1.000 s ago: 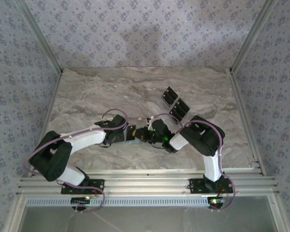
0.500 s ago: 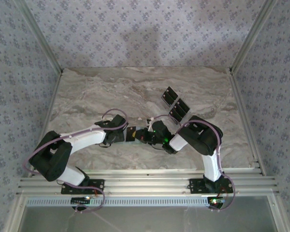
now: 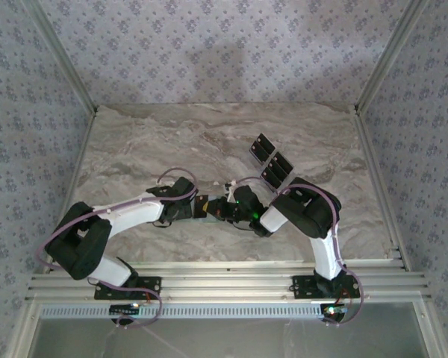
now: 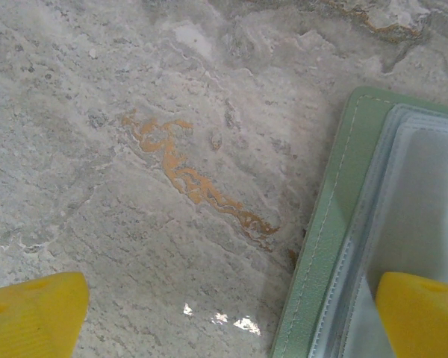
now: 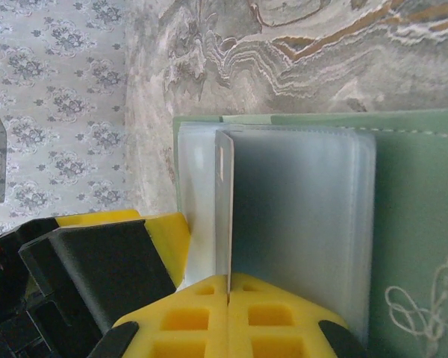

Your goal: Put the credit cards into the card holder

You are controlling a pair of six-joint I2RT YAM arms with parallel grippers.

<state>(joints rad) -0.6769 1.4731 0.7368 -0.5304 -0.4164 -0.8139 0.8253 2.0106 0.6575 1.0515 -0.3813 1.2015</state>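
The robot's right gripper needs to release the dark credit card with its edge tucked into a clear sleeve of the open card holder (image 3: 201, 209) (image 5: 257, 227).
The pale green card holder (image 5: 418, 216) lies open on the marble table, its clear plastic sleeves (image 5: 299, 209) facing up and a small looped mark (image 5: 425, 298) on its cover. My right gripper (image 5: 228, 287) is shut on a dark credit card, which stands up thin between the yellow fingers. My left gripper (image 4: 228, 321) is open; its right fingertip (image 4: 422, 313) rests on the holder's sleeves (image 4: 425, 194), its left fingertip (image 4: 30, 313) over bare marble. Both grippers meet at the table's middle (image 3: 213, 208). Dark credit cards (image 3: 263, 149) (image 3: 278, 168) lie beyond the right arm.
The left gripper's black body and yellow finger (image 5: 160, 231) sit right beside the right gripper's fingers. Metal frame rails (image 3: 209, 280) run along the near edge, and patterned walls (image 3: 224, 52) close in the table at the back and sides.
The right gripper has edged a little to the left, closer to the left gripper. The left arm and the cards beyond the right arm have stayed put.
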